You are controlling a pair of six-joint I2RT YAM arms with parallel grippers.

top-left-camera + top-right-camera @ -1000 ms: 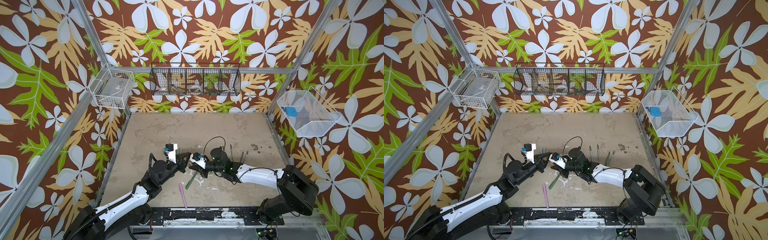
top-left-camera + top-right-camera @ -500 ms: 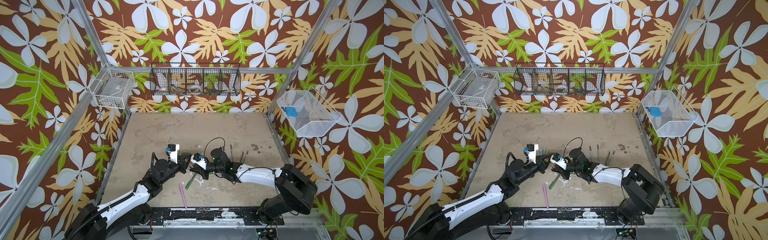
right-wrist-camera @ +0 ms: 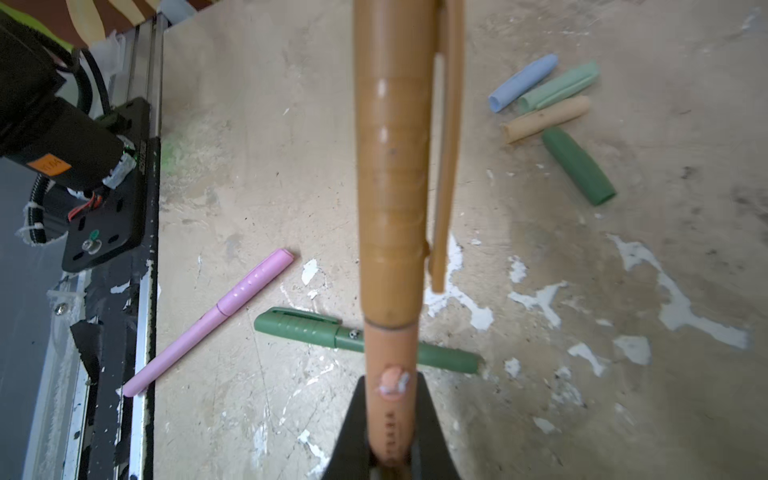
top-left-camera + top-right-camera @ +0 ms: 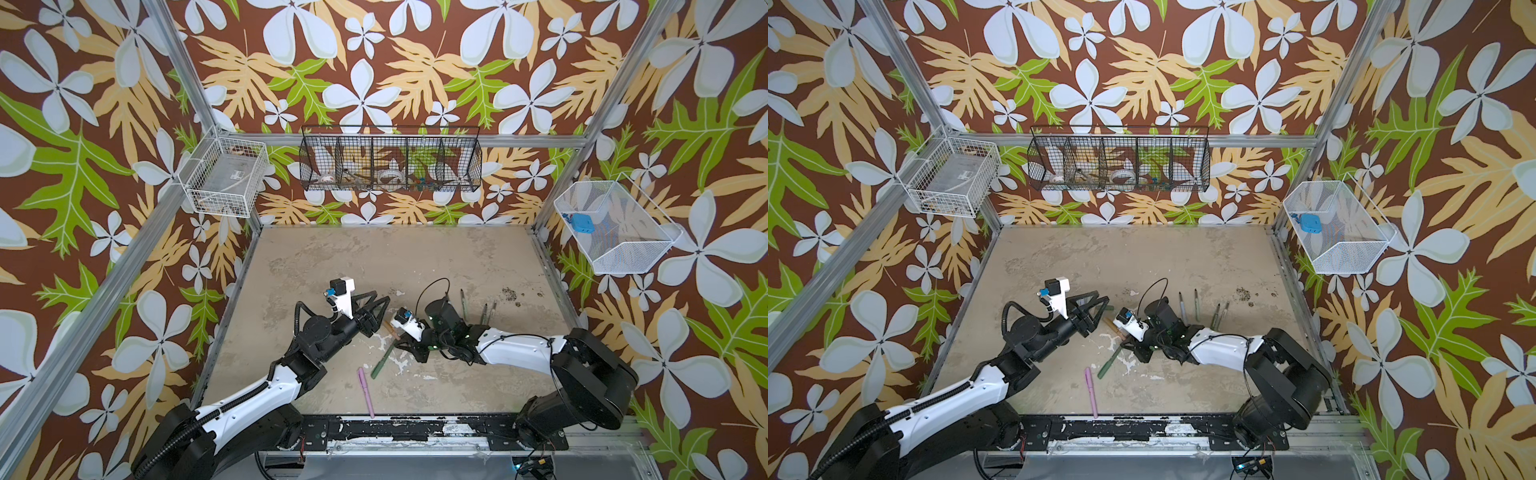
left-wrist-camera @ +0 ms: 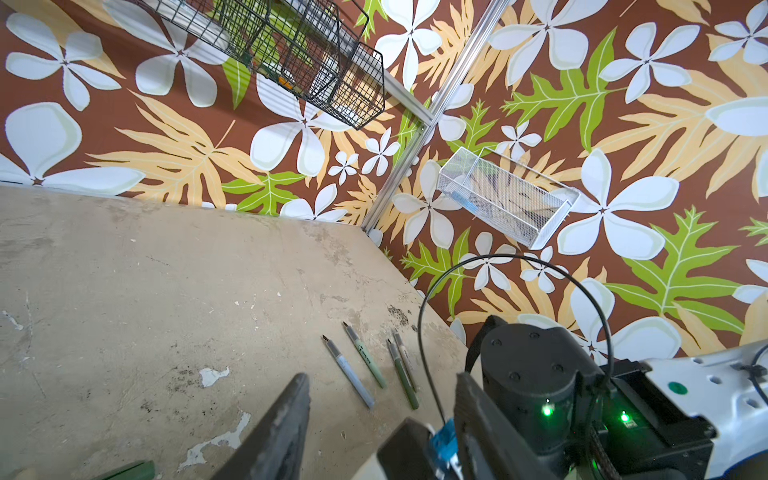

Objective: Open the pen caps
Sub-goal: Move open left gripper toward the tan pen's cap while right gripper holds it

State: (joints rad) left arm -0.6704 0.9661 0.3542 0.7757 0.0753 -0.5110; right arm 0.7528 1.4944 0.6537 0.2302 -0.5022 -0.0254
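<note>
The brown cap is below my open left fingers; I should draw the pen back, align it, grip the cap's end (image 4: pixel 387 324), then pull.
My right gripper (image 3: pixel 388 440) is shut on the body of a brown pen (image 3: pixel 389 365), and its brown cap (image 3: pixel 392 166) with a clip sits on the pen, pointing away from the wrist. In both top views the brown pen (image 4: pixel 390 328) points at my left gripper (image 4: pixel 381 313), which stands open just off the cap's end, holding nothing. The left fingers (image 5: pixel 286 424) are spread wide. Loose pen caps lie together on the table: light blue (image 3: pixel 523 82), light green (image 3: pixel 559 87), beige (image 3: pixel 546 118) and dark green (image 3: pixel 579 166).
A capped pink pen (image 3: pixel 212 320) and a capped green pen (image 3: pixel 444 356) lie near the front rail (image 4: pixel 415 428). Several uncapped pen bodies (image 5: pixel 365 365) lie beside the right arm (image 4: pixel 511 349). Wire baskets (image 4: pixel 390 160) hang on the walls.
The left gripper was shut at the brown pen's cap end and has now opened. The right gripper still holds the pen and has moved down and to the right, away from the left gripper.
</note>
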